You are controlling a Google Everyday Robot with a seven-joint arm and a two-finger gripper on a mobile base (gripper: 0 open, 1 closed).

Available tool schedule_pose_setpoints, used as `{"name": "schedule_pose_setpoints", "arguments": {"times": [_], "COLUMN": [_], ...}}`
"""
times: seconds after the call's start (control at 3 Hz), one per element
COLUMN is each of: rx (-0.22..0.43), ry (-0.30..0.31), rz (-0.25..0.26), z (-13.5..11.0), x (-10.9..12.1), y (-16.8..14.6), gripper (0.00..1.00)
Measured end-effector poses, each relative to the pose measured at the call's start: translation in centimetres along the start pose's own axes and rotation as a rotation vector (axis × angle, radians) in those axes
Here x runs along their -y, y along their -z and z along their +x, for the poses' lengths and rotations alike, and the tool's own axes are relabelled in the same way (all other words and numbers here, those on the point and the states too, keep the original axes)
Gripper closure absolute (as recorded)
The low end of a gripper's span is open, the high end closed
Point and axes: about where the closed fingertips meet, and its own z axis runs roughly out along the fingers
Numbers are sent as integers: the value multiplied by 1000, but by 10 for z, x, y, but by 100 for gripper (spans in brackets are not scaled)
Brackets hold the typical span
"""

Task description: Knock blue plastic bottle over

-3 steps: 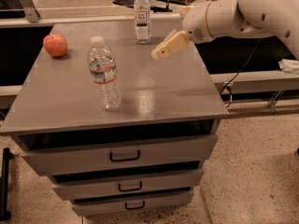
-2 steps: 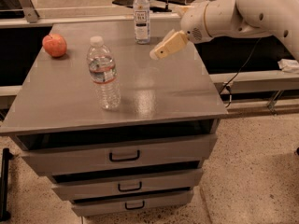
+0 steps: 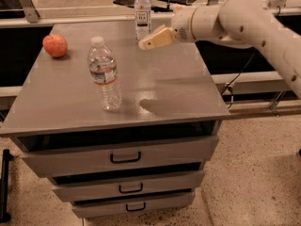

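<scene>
The robot's gripper will next move to the slim clear plastic bottle's middle [image 3: 143, 17], around its white label, and close there.
The clear plastic bottle [image 3: 142, 14] stands upright near the far edge of the grey table [image 3: 183, 91]. It is slim, with a white cap and a white label with dark print. My gripper [image 3: 145, 44] hovers above the tabletop just in front of the bottle's base and slightly to its right. Its beige fingers are wide open and hold nothing. I cannot tell whether the tip touches the bottle. The white arm reaches in from the right.
A wider ribbed clear bottle [image 3: 104, 74] with a red-and-white band stands upright at the middle left. A red apple [image 3: 55, 45] lies at the far left. Drawers [image 3: 126, 157] are below the tabletop. Dark tables and rails stand behind.
My gripper has moved left and farther back, closing in on the slim bottle. Both bottles and the apple have stayed in place.
</scene>
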Motion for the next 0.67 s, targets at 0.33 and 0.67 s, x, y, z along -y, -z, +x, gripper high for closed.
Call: {"name": "schedule_pose_setpoints", "arguments": {"times": [0.33,0.67], "rx": [104,177], "ry": [-80,-139], "rz": [74,103], "z": [1,4], "x": [28,52], "y": [-39,-76], "gripper": [0,0]}}
